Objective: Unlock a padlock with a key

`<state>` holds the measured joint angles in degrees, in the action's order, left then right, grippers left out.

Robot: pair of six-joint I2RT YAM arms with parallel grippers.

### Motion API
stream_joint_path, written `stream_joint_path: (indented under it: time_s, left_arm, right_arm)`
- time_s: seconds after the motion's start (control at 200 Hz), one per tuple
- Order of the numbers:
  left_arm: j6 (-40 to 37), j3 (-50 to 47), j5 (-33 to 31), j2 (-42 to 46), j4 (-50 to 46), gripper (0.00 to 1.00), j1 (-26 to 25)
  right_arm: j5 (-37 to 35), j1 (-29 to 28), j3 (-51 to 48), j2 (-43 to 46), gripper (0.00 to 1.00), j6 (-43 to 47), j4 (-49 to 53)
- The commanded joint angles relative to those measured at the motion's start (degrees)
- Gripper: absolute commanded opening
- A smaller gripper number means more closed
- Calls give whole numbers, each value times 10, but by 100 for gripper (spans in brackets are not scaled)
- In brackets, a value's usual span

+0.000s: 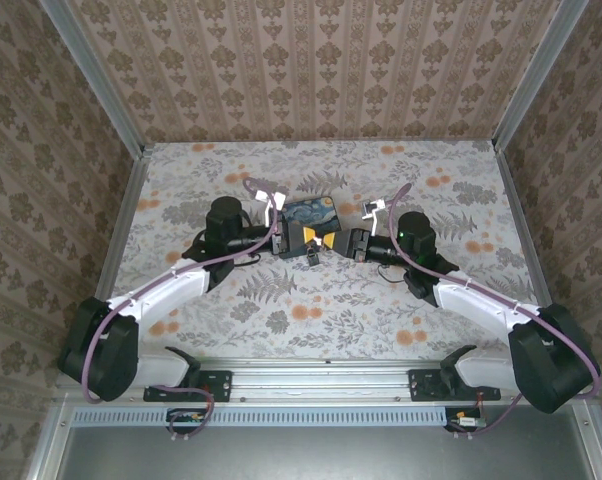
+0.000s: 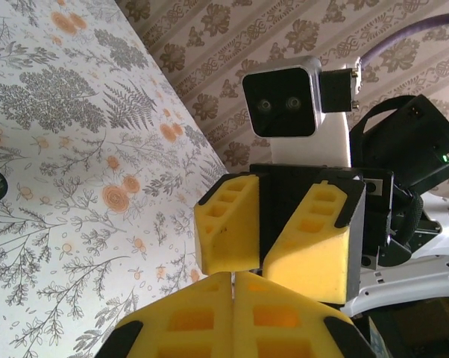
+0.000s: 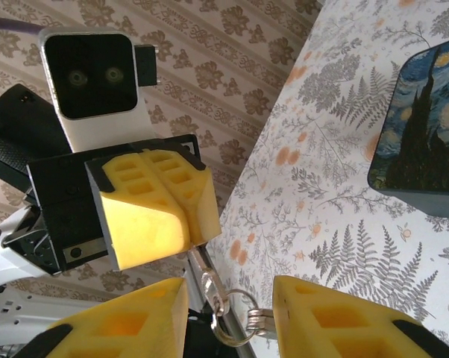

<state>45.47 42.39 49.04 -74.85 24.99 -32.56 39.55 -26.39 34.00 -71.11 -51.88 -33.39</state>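
Note:
The key's tip is covered by my left gripper's fingers, so my right gripper should take the key's head (image 3: pixel 218 301) and pull the key's tip free before it unlocks the padlock.
My left gripper (image 1: pixel 324 241) (image 2: pixel 233 274) (image 3: pixel 189 242) is shut, its yellow pads pressed together. The thin metal key (image 3: pixel 208 277) sticks out from between those pads, its tip hidden inside them. A wire ring (image 3: pixel 243 294) hangs from the key's head with spare keys (image 3: pixel 260 321) on it. My right gripper (image 1: pixel 349 243) (image 3: pixel 230 287) (image 2: pixel 260 257) faces the left one tip to tip and is open, one finger on either side of the key's head without touching it. The padlock is in view, small and dark, just in front of the grippers.
A dark blue swirl-painted box (image 1: pixel 311 217) (image 3: pixel 422 134) lies on the floral table (image 1: pixel 311 320) just behind the two grippers. Patterned walls and metal posts (image 1: pixel 126 215) close in the table on three sides. Purple cables (image 1: pixel 231 260) run along both arms.

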Motion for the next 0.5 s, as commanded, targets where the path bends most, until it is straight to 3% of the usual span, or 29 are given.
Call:
stream_joint_path:
  time_s: [0.0, 0.495]
  left_arm:
    - [11, -5, 1, 14, 28, 0, 4]
    - [23, -4, -1, 9, 48, 0, 5]
  right_arm:
    - [21, 1, -8, -1, 36, -18, -43]
    - [26, -16, 0, -17, 38, -30, -63]
